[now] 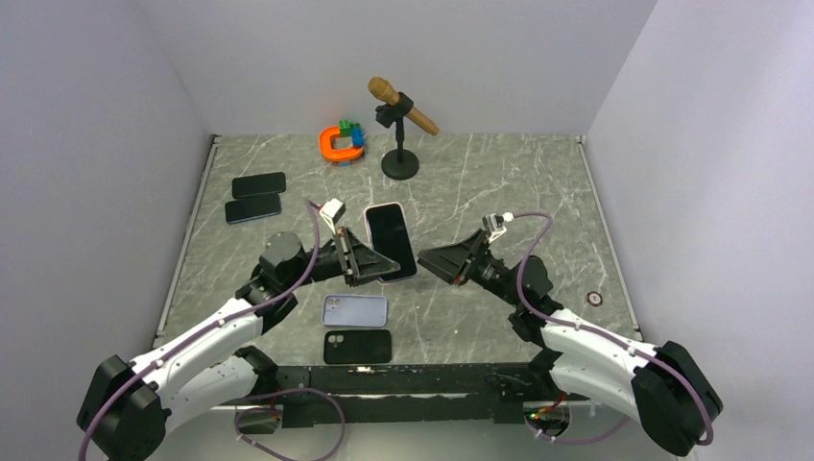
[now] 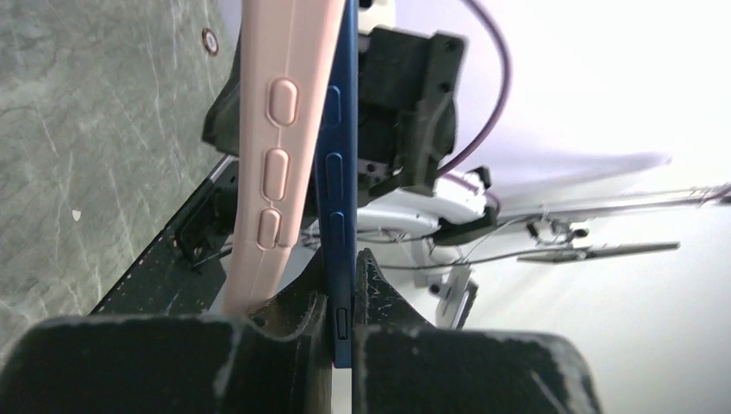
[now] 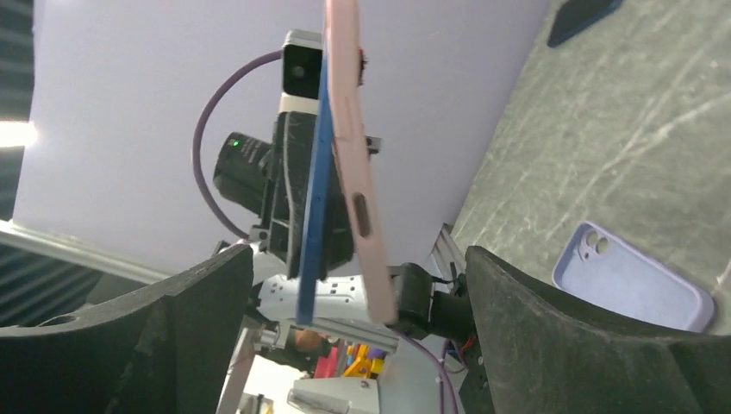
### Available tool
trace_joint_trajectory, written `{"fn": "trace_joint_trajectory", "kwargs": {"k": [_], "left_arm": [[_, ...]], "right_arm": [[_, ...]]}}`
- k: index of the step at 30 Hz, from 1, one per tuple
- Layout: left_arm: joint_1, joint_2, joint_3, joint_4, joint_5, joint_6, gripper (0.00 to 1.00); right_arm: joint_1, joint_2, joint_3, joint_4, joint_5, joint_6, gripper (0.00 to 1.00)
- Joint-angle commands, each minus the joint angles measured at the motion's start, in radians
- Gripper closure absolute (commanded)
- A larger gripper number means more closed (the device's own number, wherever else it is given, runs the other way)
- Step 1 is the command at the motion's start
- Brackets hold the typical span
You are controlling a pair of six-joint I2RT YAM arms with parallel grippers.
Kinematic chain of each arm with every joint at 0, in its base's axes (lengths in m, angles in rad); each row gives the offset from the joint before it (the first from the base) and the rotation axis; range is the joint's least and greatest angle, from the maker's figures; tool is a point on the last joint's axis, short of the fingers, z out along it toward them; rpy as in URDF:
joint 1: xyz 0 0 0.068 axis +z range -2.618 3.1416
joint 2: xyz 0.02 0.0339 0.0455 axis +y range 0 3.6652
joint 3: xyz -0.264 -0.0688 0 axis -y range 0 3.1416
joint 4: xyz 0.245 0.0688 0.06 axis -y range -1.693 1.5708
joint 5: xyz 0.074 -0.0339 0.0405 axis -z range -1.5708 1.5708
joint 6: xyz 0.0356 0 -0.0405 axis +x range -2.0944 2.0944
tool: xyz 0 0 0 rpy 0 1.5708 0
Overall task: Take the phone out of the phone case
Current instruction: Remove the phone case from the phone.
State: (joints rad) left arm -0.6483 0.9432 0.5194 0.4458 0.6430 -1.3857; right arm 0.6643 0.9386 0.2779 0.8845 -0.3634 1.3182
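Observation:
Next, my left gripper releases the blue phone on the table (image 1: 248, 246) in front of the two dark phones.
My left gripper (image 1: 368, 261) is shut on the near end of a blue phone (image 1: 391, 240) and holds it roughly flat above the table, its dark screen facing up. In the left wrist view the blue phone edge (image 2: 338, 172) sits clamped between my fingers (image 2: 379, 293). The pink case (image 2: 280, 129) is peeled away from the phone on one side. My right gripper (image 1: 437, 259) is open just right of the phone. In the right wrist view the phone (image 3: 315, 216) and the pink case (image 3: 358, 172) hang between its wide-open fingers (image 3: 552, 328) without touching them.
A lilac case (image 1: 354, 310) and a black case (image 1: 357, 346) lie near the front edge. Two dark phones (image 1: 257, 196) lie at the back left. A microphone on a stand (image 1: 400, 120) and an orange toy (image 1: 343, 142) stand at the back. A small ring (image 1: 595, 299) lies at the right.

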Motion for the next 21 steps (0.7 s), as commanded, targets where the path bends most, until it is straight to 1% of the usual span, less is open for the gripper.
{"fn": "trace_joint_trajectory", "kwargs": {"k": [1,3,6,7,9,11,14,16,18,21], "left_arm": [[0.044,-0.088,-0.029,0.104,-0.080,-0.133,1.00],[0.063,-0.119,-0.031,0.094,-0.108,-0.144,1.00],[0.070,-0.172,-0.045,0.082,-0.162,-0.177,1.00],[0.071,-0.182,-0.049,0.085,-0.173,-0.186,1.00],[0.075,-0.192,-0.054,0.111,-0.180,-0.201,1.00],[0.077,-0.192,-0.054,0.119,-0.172,-0.218,1.00],[0.077,-0.187,-0.056,0.151,-0.154,-0.232,1.00],[0.077,-0.188,-0.060,0.151,-0.147,-0.233,1.00],[0.077,-0.198,-0.072,0.150,-0.151,-0.240,1.00],[0.079,-0.205,-0.076,0.150,-0.151,-0.243,1.00]], "right_arm": [[0.014,0.015,-0.021,0.094,0.043,0.027,0.09],[0.025,0.045,-0.037,0.187,0.041,0.046,0.14],[0.031,0.105,-0.047,0.347,0.023,0.081,0.34],[0.044,0.135,-0.041,0.370,0.019,0.079,0.37],[0.072,0.174,-0.016,0.363,0.015,0.068,0.41],[0.097,0.212,0.017,0.369,0.018,0.065,0.47],[0.148,0.273,0.061,0.387,0.030,0.044,0.48],[0.169,0.321,0.100,0.399,0.018,0.041,0.51],[0.182,0.367,0.127,0.436,0.009,0.051,0.52],[0.193,0.415,0.166,0.448,0.011,0.064,0.52]]}}
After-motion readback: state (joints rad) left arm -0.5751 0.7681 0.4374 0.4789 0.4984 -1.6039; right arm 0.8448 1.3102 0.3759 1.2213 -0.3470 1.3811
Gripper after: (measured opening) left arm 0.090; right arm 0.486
